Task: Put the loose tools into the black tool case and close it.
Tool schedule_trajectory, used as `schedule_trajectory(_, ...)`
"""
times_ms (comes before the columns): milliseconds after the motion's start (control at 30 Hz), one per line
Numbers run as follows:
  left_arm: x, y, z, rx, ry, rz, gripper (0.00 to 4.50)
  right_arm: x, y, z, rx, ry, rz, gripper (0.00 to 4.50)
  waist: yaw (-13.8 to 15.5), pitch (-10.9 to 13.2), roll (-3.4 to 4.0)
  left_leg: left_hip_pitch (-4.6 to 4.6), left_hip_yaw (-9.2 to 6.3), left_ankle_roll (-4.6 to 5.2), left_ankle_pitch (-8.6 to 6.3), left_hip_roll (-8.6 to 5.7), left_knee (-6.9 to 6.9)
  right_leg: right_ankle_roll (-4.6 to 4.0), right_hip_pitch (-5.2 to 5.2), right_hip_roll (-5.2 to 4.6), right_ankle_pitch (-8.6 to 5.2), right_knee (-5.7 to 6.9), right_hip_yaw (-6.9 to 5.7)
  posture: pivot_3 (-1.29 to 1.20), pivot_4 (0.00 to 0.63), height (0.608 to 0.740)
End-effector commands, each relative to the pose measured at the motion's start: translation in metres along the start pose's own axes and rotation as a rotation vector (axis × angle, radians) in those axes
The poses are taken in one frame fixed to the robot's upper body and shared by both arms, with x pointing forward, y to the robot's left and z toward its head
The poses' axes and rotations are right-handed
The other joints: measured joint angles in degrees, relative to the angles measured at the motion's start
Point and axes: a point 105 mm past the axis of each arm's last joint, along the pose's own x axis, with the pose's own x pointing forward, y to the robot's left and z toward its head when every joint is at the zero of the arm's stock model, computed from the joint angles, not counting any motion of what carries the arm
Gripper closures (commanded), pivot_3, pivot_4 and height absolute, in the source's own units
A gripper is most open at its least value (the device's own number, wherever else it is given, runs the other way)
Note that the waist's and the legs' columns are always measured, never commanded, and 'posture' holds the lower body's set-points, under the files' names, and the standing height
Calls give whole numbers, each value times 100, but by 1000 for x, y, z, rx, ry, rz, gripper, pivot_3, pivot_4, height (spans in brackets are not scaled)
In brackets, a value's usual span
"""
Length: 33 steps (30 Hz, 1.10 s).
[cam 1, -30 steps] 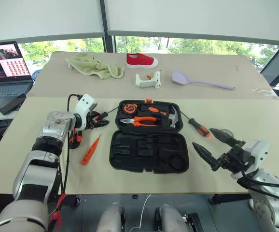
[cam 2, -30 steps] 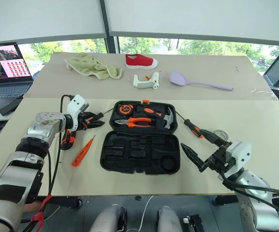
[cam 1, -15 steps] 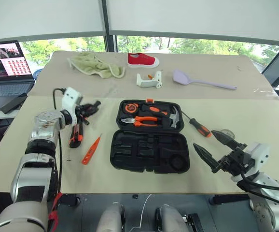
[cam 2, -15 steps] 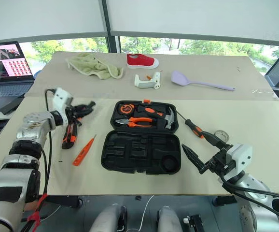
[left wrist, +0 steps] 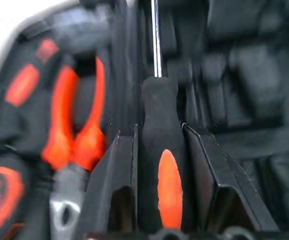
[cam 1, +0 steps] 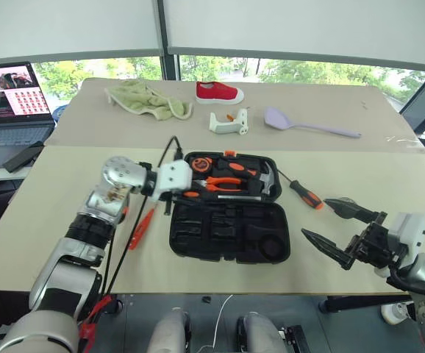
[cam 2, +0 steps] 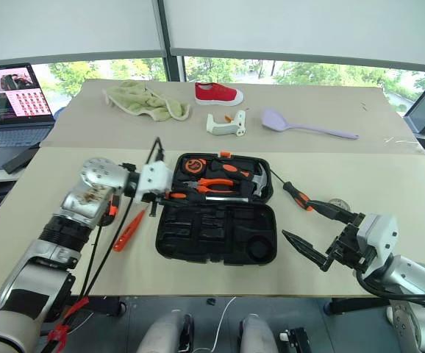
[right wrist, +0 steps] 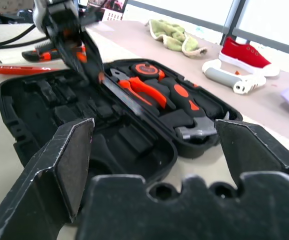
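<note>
I need to shift the black-and-orange screwdriver into the near half's top row point(cam 1: 226, 209) with my left gripper before letting go, as its stem lies along the case's hinge line.
The black tool case point(cam 1: 220, 222) lies open in front of me, pliers and a hammer seated in its far half. My left gripper point(cam 1: 183, 193) hovers over the case's left side, shut on a black-and-orange screwdriver point(left wrist: 159, 170) whose shaft point(cam 1: 231, 196) points right along the hinge line. A second screwdriver point(cam 1: 303, 193) lies on the table right of the case. The orange tester screwdriver point(cam 1: 140, 226) lies left of it, and the utility knife point(right wrist: 44, 55) is farther left, partly hidden by my left arm. My right gripper point(cam 1: 315, 217) hangs open, empty, right of the case's near corner.
On the far table are a green cloth point(cam 1: 148, 99), a red shoe point(cam 1: 218, 92), a white fixture point(cam 1: 227, 121) and the lilac spatula point(cam 1: 308, 125). A laptop point(cam 1: 10, 103) and a phone point(cam 1: 20, 157) sit at the far left.
My left gripper closed on a screwdriver left of the case, lifted it and swung right with a wrist roll, so it now hangs over the case. The right gripper stayed open and barely moved.
</note>
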Motion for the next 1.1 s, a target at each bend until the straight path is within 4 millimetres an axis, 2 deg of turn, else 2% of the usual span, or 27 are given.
schedule_trajectory(33, 2, 9, 2, 28, 39, 49, 3600, -1, 0, 8, -40, -29, -15, 0, 1, 0, 1, 0, -4, 0, 0, 0, 3, 0, 1, 0, 0, 1, 0, 0, 150, 740)
schedule_trajectory(233, 3, 0, 2, 12, 59, 4, 3600, -3, 2, 4, -35, -24, -32, 0, 8, 0, 1, 0, -14, 10, -6, 2, 35, 1, 3, -2, -1, 27, 1, 0, 150, 740)
schedule_trajectory(333, 1, 2, -1, -16, 78, 34, 3600, -1, 3, 2, -33, -25, -34, 0, 0, 0, 1, 0, -26, 10, -6, 3, 42, 2, 2, -2, -1, 37, 5, 0, 150, 740)
schedule_trajectory(400, 2, 4, 5, -41, 31, 54, 2589, -1, 3, 1, -29, -24, -32, 0, 5, 0, 1, 1, -27, 10, -6, 2, 43, 2, 2, -2, -1, 40, 5, 0, 150, 740)
schedule_trajectory(533, 1, 9, 37, -88, -195, 112, 1369, 0, 6, -3, -14, -16, -25, 0, 35, 0, 1, 0, -30, 10, -6, 3, 51, 2, 2, -4, -1, 43, 6, 0, 150, 740)
schedule_trajectory(600, -2, 11, 45, -122, -267, 143, 1369, -1, 6, -4, -6, -11, -25, 0, 55, 0, 1, -2, -32, 11, -7, 3, 53, 2, 1, -9, -1, 44, 6, 0, 150, 740)
schedule_trajectory(733, -6, 12, 44, -148, -299, 189, 1369, -2, 7, -6, 4, -6, -25, 0, 20, -1, 3, 0, -32, 11, -7, 0, 51, 2, 2, -8, -2, 44, 6, 0, 150, 740)
schedule_trajectory(833, -3, 9, 29, -184, -246, 213, 2039, -1, 7, -8, 11, -8, -28, 0, 0, -1, 3, 2, -32, 12, -7, 1, 49, 2, 1, -6, -2, 46, 6, 0, 150, 740)
schedule_trajectory(1033, 18, -6, 10, -187, -144, 184, 4431, 0, 7, -8, 14, -10, -31, 0, 22, -1, 3, 1, -32, 12, -7, -1, 51, 2, 2, -6, -2, 45, 6, 0, 150, 740)
schedule_trajectory(1100, 24, -12, 6, -199, -125, 162, 4478, -1, 6, -8, 15, -10, -34, 0, 35, -1, 3, 1, -32, 12, -7, -1, 52, 2, 3, -7, -2, 44, 6, 0, 150, 740)
